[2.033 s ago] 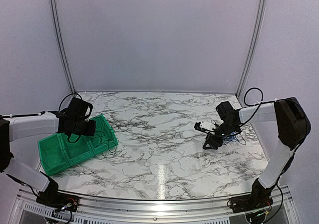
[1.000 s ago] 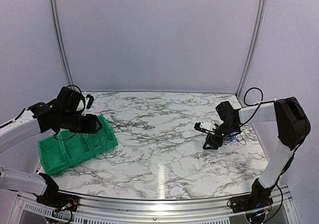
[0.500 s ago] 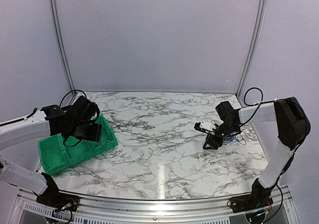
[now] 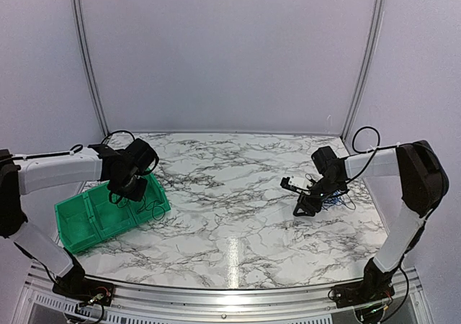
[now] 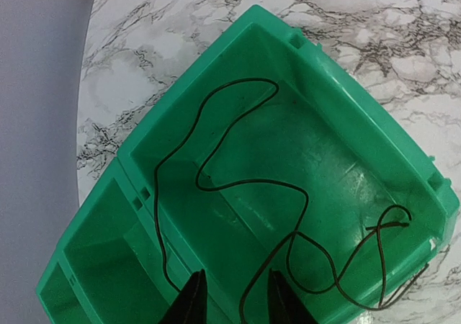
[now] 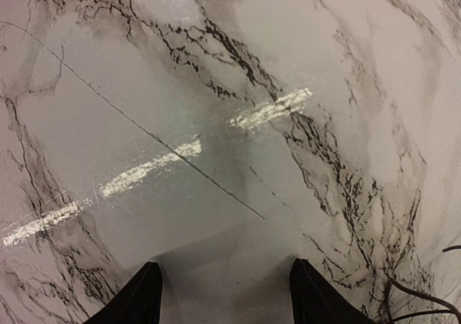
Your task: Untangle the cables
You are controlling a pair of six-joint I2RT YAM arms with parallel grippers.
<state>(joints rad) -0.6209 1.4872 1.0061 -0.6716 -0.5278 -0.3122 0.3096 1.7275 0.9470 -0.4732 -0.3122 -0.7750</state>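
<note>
A loop of the black cable hangs over the bin's rim, away from the left gripper's fingers, so the robot should open that gripper, move it over and take the piece of black cable [image 5: 337, 281] beside that rim.
A thin black cable [image 5: 248, 187] lies in loops in the big end compartment of the green bin [image 5: 338, 93]. One loop hangs over the bin's rim [image 4: 153, 209]. My left gripper [image 5: 234, 300] is open just above this compartment, and one strand runs down between its fingertips. It also shows over the bin in the top view [image 4: 119, 193]. A small tangle of blue and black cables [image 4: 335, 200] lies on the table at the right. My right gripper [image 4: 294, 196] is open and empty beside it, low over the marble [image 6: 227, 295].
The bin [image 4: 86, 227] has smaller compartments to the left. A thin straight dark line [image 6: 158, 144] crosses the marble ahead of the right gripper. Cable ends show at the right wrist view's lower right corner [image 6: 421, 301]. White walls enclose the table.
My left arm has swung and risen over the bin's right compartment. The right arm and the tangle have not moved.
</note>
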